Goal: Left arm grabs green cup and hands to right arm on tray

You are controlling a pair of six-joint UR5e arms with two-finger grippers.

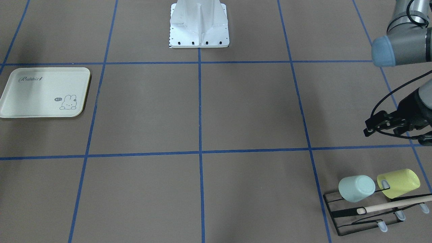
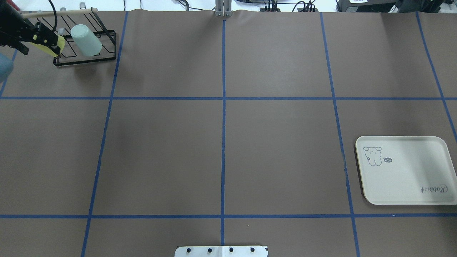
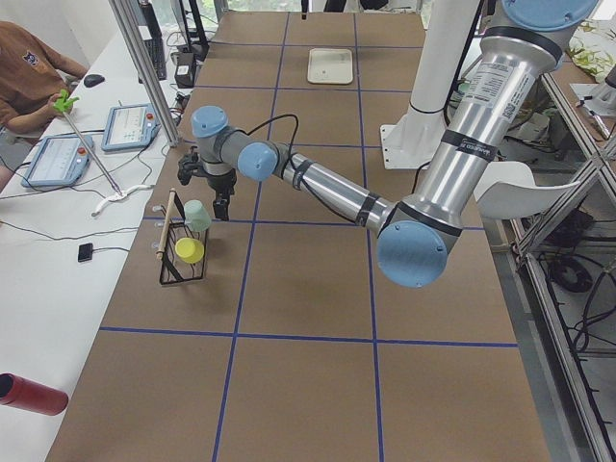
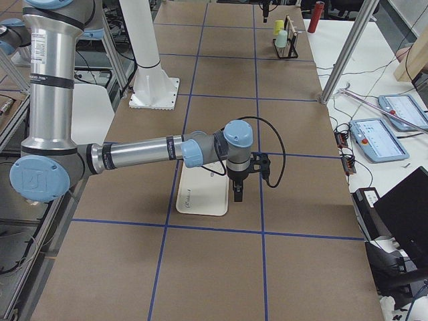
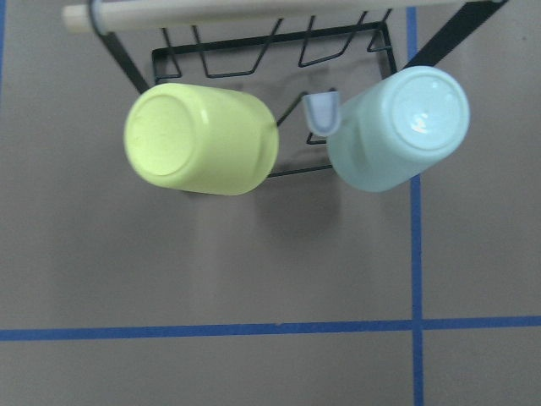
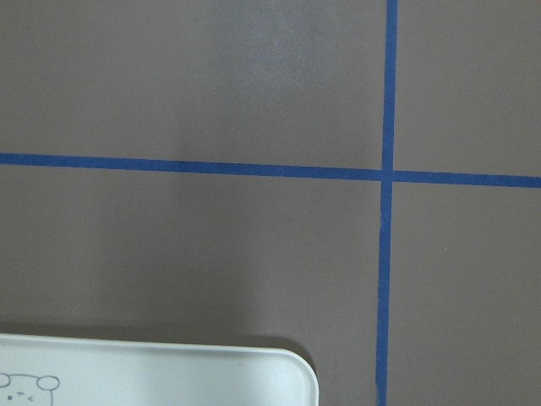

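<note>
My left gripper is to go next to the green cup's body (image 1: 352, 188) (image 5: 368, 137), beside the yellow cup on the black wire rack, and close there.
The green cup (image 1: 356, 188) hangs mouth-down on a peg of the black wire rack (image 1: 341, 212), next to a pale yellow cup (image 1: 400, 183). In the left wrist view the green cup (image 5: 397, 127) is at upper right and the yellow cup (image 5: 201, 138) at upper left. My left gripper (image 1: 368, 125) hovers above the cups, apart from them, open and empty. The cream tray (image 1: 44, 92) lies flat at the other end of the table. My right gripper (image 4: 237, 194) hangs high above the table near the tray (image 4: 200, 197), wide open.
A wooden rod (image 1: 395, 204) lies along the rack's top. The white robot base (image 1: 199, 25) stands at the table's middle edge. Blue tape lines grid the brown table. An operator (image 3: 29, 77) sits at a side desk.
</note>
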